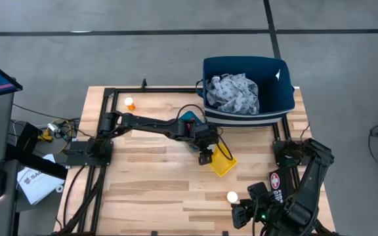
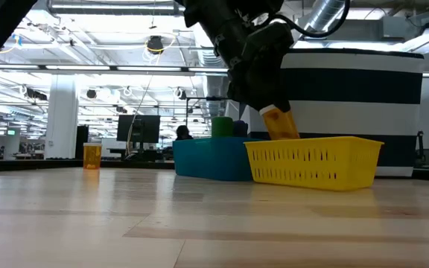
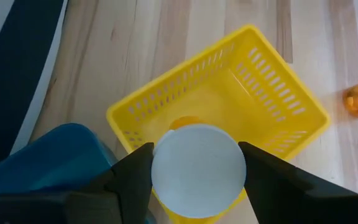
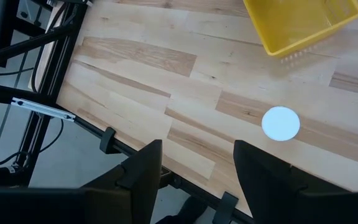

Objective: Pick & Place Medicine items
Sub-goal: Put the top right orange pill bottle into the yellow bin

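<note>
My left gripper is going to let go of the orange pill bottle, now held over the yellow tray, inside the yellow tray's end [image 1: 213, 155] [image 3: 188, 152] beside the blue tray.
My left gripper [image 1: 205, 156] hangs over the near-left end of the yellow tray [image 1: 223, 165] and is shut on an orange pill bottle with a white cap [image 3: 197, 171]. A second orange bottle [image 1: 130, 103] stands at the far left of the table. A third, white-capped bottle [image 1: 231, 196] stands near the near edge, just ahead of my open right gripper [image 1: 240, 213]. A green bottle [image 2: 222, 125] shows in the blue tray [image 2: 214, 158]. The red bottle and the small blue box are not visible. My left gripper pinches the pill bottle between its two fingers [image 3: 135, 171] just below the white cap, one finger on each side. The fingers come from above, pointing down. The bottle's orange body [image 2: 280, 123] hangs tilted below them, lifted clear, its lower end at the yellow tray's rim.
A large dark-blue bin [image 1: 281, 98] holding the grey-blue patterned cloth [image 1: 233, 93] stands at the far right. The blue tray [image 1: 189, 118] lies under the left arm, touching the yellow tray's far side. Bare wood lies left of the trays and along the near edge [image 4: 166, 93].
</note>
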Robot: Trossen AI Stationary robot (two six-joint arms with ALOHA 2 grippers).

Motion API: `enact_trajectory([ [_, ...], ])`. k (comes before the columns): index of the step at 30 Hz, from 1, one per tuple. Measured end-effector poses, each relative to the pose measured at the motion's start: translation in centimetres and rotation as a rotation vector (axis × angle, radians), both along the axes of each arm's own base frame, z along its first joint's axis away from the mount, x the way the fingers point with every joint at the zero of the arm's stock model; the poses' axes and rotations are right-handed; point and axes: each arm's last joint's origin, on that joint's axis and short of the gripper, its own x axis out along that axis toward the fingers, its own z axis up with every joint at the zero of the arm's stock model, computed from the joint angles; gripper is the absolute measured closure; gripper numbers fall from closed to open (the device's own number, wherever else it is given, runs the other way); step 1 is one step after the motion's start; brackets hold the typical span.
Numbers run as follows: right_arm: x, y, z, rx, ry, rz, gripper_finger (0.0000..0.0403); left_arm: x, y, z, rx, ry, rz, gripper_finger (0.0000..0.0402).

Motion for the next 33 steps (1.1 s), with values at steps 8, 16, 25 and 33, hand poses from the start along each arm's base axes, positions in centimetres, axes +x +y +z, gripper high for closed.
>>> enact_trajectory([
  [8,0.0,0.0,0.0,0.0,0.0,-0.001,0.0207,0.2,-0.1,-0.4,-0.005,0.003,0.002,0.0187],
  [16,0.0,0.0,0.0,0.0,0.0,-0.001,0.0207,0.2,-0.2,-0.4,-0.023,0.004,0.009,0.0187],
  [25,0.0,0.0,0.0,0.0,0.001,0.0,0.0207,-0.5,-0.1,-2.2,-0.024,0.05,0.018,0.0187],
  [33,-0.1,0.1,0.0,0.002,0.004,0.003,0.0207,-0.5,-0.1,-2.3,-0.023,0.049,0.018,0.0187],
])
